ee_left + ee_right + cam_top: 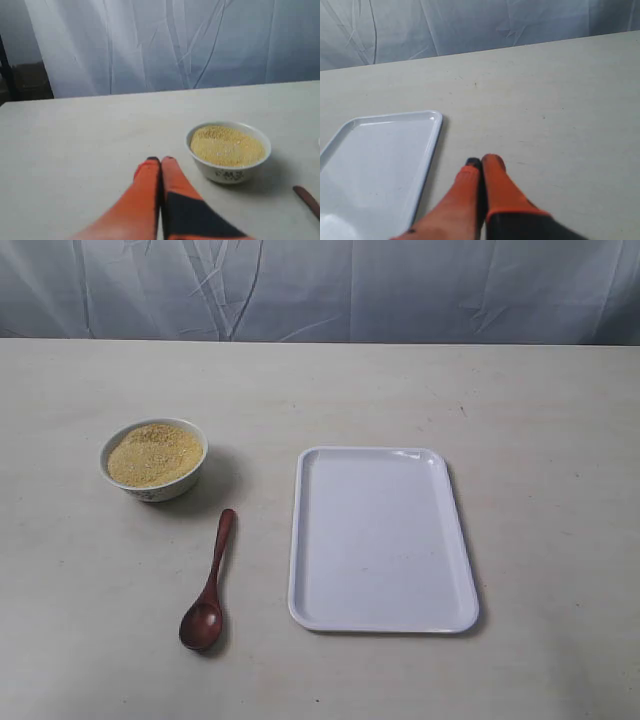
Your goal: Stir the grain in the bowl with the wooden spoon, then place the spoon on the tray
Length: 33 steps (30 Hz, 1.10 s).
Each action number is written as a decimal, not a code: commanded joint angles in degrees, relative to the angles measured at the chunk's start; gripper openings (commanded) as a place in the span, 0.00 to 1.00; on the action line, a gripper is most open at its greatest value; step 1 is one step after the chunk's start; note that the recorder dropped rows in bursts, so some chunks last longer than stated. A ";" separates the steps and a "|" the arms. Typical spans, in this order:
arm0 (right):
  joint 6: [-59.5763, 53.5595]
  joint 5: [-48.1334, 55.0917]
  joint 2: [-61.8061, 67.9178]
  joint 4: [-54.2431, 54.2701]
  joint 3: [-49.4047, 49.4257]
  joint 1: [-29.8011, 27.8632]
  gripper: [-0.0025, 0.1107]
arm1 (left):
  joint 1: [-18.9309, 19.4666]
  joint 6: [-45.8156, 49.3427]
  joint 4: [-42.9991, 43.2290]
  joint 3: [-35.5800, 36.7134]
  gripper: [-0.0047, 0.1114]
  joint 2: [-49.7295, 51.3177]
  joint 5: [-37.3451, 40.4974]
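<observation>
My left gripper is to go to the wooden spoon next. It should close around the middle of its handle (219,549), keeping the oval end free for stirring.
The small white bowl (154,460) holds a heap of yellow-tan grain (154,454) on the table's left side. The dark reddish-brown wooden spoon (209,583) lies on the table in front of the bowl, its oval end nearest the camera. The white tray (381,539) lies empty to the right of the spoon. Neither arm shows in the exterior view. My left gripper (160,160) is shut and empty, a short way from the bowl (229,152) and its grain (227,145); the spoon's handle tip (307,199) peeks in. My right gripper (483,161) is shut and empty beside the tray (380,160).
The pale tabletop (540,420) stretches back to a wrinkled blue-grey cloth backdrop (320,290). No other objects stand on the table.
</observation>
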 commanded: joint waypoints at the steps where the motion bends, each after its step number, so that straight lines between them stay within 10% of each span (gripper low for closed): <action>1: -0.22 -0.86 -0.33 0.14 0.28 -0.33 0.04 | -0.15 -0.14 0.65 0.20 0.04 -0.30 -9.04; 23: -0.22 -0.72 -0.33 0.14 0.28 -0.33 0.04 | -0.15 -1.72 -1.21 0.20 0.04 -0.30 -21.63; 33: -0.22 -0.84 -0.33 0.14 0.28 -0.33 0.04 | -0.42 -1.15 -0.14 -24.04 0.04 27.85 11.97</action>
